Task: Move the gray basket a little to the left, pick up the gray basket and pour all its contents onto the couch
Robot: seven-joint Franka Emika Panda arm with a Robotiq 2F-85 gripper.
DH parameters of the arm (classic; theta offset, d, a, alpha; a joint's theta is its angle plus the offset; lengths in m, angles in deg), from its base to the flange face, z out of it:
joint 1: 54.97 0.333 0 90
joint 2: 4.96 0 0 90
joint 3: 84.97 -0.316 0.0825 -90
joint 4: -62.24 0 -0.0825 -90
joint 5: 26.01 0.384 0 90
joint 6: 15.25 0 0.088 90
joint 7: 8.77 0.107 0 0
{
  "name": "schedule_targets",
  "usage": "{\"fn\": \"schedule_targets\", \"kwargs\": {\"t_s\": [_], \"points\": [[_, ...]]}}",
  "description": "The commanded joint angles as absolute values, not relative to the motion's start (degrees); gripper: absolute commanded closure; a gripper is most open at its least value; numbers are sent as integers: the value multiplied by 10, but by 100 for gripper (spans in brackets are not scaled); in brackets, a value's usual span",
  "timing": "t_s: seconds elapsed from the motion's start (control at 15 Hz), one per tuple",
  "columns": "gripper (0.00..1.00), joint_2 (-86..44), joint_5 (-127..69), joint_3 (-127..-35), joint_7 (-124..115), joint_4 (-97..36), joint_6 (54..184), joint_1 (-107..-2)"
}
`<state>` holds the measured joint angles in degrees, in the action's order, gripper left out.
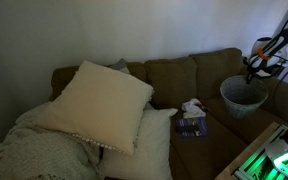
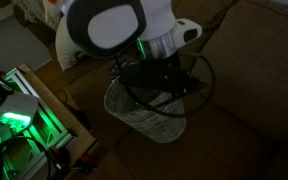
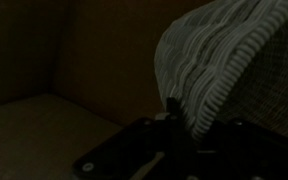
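Next, I release the gray basket, held just above the seat, on the brown couch seat [image 1: 258, 126] close behind the green-lit box.
The gray basket [image 1: 242, 97] is a ribbed mesh tub at the right end of the brown couch [image 1: 174, 72], held roughly upright just above the seat. It also shows in an exterior view [image 2: 149, 115] and fills the upper right of the wrist view [image 3: 219, 55]. My gripper [image 1: 254, 68] comes down from above and is shut on the basket's rim, seen in both exterior views [image 2: 156, 76]. In the wrist view one dark finger [image 3: 174, 108] presses against the ribbed wall. I can see inside the basket.
A white crumpled item [image 1: 192, 106] and a small dark blue packet [image 1: 190, 125] lie on the seat left of the basket. Large cream pillows [image 1: 99, 100] and a knit blanket [image 1: 34, 150] fill the couch's left part. A green-lit box [image 2: 24, 120] stands beside the couch.
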<state>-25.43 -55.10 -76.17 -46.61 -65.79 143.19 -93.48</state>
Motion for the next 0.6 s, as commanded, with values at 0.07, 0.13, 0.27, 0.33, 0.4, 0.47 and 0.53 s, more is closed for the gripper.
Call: {"fn": "schedule_targets", "kwargs": {"t_s": [0.07,0.13,0.27,0.33,0.4,0.47,0.53], "points": [[97,-287,-346,-841,-632,-595,1381,-1058],[97,-298,-335,-837,-638,-574,1357,-1062],[97,-310,-350,-794,-622,-531,1283,-1033],[97,-314,-358,-780,-619,-514,1248,-1026],[97,-323,-363,-773,-632,-495,1216,-1023],[97,-330,-362,-768,-641,-483,1197,-1020],[97,-337,-356,-767,-657,-475,1196,-1022]]}}
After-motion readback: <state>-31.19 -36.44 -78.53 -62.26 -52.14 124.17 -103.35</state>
